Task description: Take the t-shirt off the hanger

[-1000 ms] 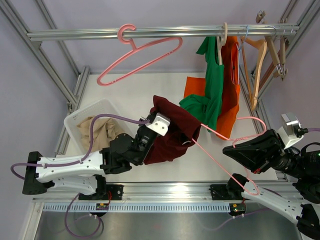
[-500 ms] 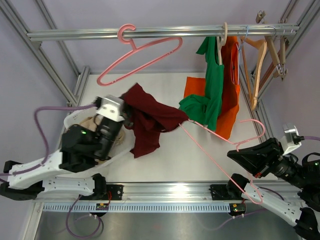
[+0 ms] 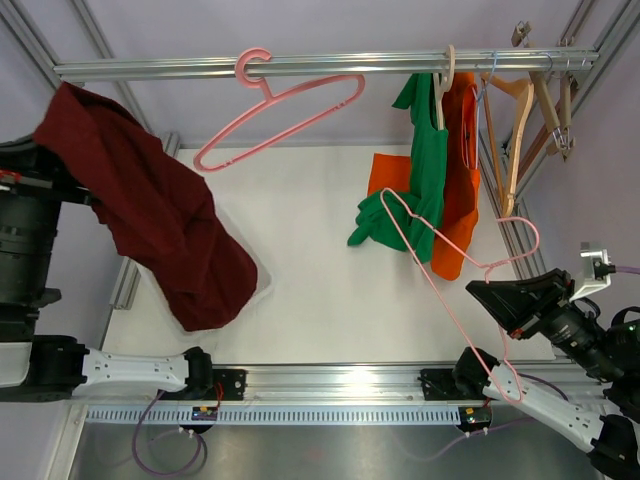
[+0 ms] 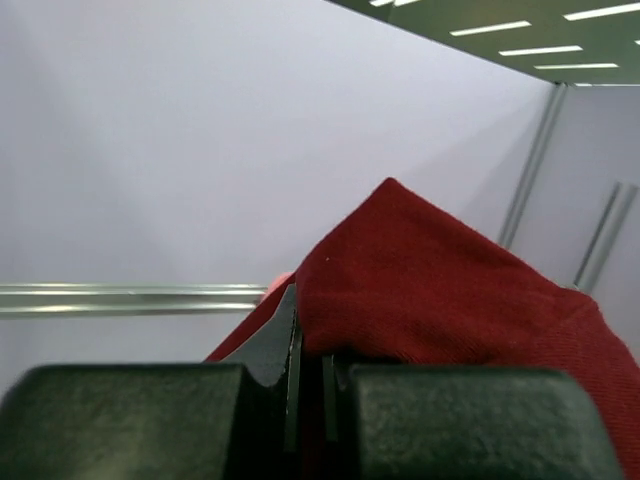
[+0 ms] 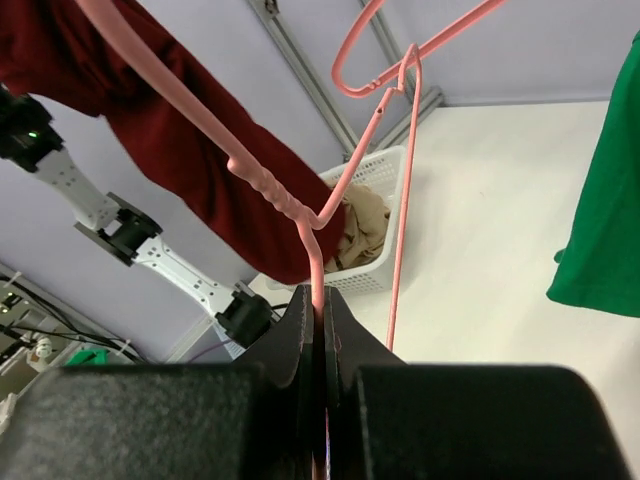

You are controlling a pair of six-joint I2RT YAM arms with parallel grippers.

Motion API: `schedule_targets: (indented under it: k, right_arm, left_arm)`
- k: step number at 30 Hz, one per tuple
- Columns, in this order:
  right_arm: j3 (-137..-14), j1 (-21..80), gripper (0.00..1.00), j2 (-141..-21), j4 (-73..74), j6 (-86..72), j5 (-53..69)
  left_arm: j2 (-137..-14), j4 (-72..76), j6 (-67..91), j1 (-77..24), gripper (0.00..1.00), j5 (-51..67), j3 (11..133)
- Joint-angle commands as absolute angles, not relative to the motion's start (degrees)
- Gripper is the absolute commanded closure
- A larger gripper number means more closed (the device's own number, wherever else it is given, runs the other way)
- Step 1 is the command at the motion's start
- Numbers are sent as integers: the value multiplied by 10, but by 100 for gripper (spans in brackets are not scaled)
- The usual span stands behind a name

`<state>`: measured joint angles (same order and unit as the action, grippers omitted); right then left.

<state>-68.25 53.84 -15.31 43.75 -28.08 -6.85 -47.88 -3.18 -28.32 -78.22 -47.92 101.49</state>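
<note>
Next, my left gripper drops the dark red t-shirt inside the white basket (image 3: 207, 278), bunched up over the basket's beige cloth.
The dark red t-shirt (image 3: 150, 215) hangs free at the left, clear of the hanger, and drapes down over the basket area. My left gripper (image 4: 310, 370) is shut on a fold of the t-shirt (image 4: 450, 290) and holds it high near the camera; in the top view the cloth hides its fingertips. The pink wire hanger (image 3: 440, 285) is bare. My right gripper (image 3: 482, 292) is shut on its shoulder wire near the hook, at the right. In the right wrist view the hanger (image 5: 265, 190) rises from the closed gripper (image 5: 322, 320), with the t-shirt (image 5: 180, 160) behind it.
A second pink hanger (image 3: 280, 115) hangs on the top rail (image 3: 330, 66). A green shirt (image 3: 425, 170) and an orange shirt (image 3: 462, 190) hang at the right beside wooden hangers (image 3: 520, 130). A white basket (image 5: 385, 270) holds beige cloth under the red t-shirt.
My left arm swung up and to the far left, pulling the t-shirt fully off the pink hanger. The hanger sprang upright, bare, still held by the right gripper.
</note>
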Motion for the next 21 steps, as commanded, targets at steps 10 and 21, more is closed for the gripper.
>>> schedule_targets:
  k: [10, 21]
  right_arm:
    - [-691, 538, 100, -220, 403, -267, -48]
    - [-675, 538, 100, -268, 363, -276, -9]
  left_arm:
    - [-499, 170, -582, -780, 100, -506, 974]
    - [-330, 345, -601, -781, 100, -548, 660]
